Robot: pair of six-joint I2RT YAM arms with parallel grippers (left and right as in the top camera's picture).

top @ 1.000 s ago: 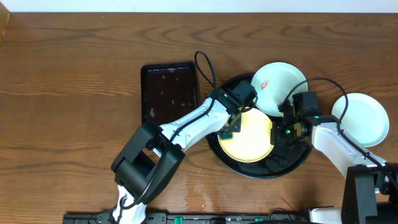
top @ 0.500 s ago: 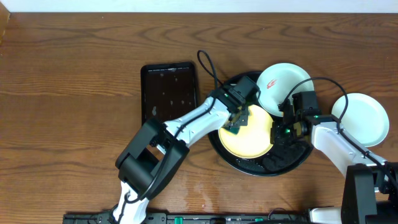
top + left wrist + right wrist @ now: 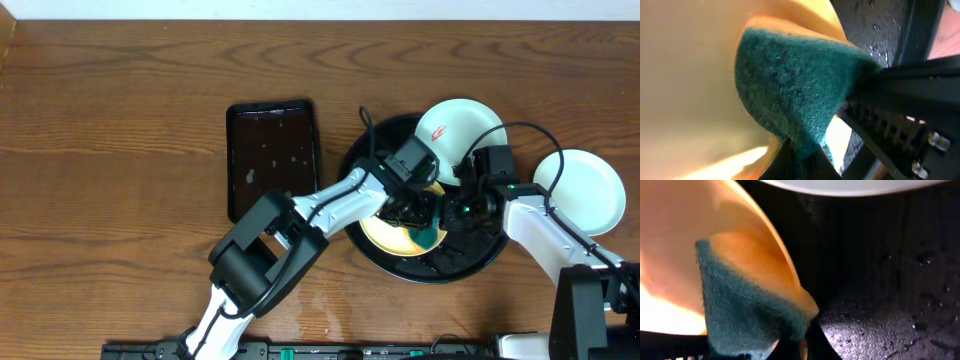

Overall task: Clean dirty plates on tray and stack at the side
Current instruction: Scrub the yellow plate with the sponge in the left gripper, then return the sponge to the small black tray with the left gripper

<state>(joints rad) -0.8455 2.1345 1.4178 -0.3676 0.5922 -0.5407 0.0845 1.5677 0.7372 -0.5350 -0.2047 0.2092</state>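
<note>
The teal sponge will leave my left gripper on the near half of the rectangular black tray [image 3: 268,180].
The yellow plate [image 3: 385,232] lies tilted in the round black tray [image 3: 470,268]. My right gripper [image 3: 452,208] is shut on that plate's right rim [image 3: 807,307]. My left gripper [image 3: 420,215] is shut on a teal sponge [image 3: 790,85] and presses it against the yellow plate [image 3: 690,75] close to the right gripper. In the right wrist view the sponge [image 3: 740,312] covers the plate's lower edge. A pale plate with a red smear [image 3: 455,128] leans on the tray's far rim. Another pale plate [image 3: 585,190] lies on the bare wood to the right.
A rectangular black tray [image 3: 272,155], wet with droplets, lies left of the round tray. The left arm [image 3: 330,200] spans from the front edge across to the tray. The tray floor [image 3: 880,305] is wet. Cables loop above both wrists.
My left gripper has swept the sponge rightward across the yellow plate, from its left side to its right edge beside the right gripper. The right gripper has held still.
</note>
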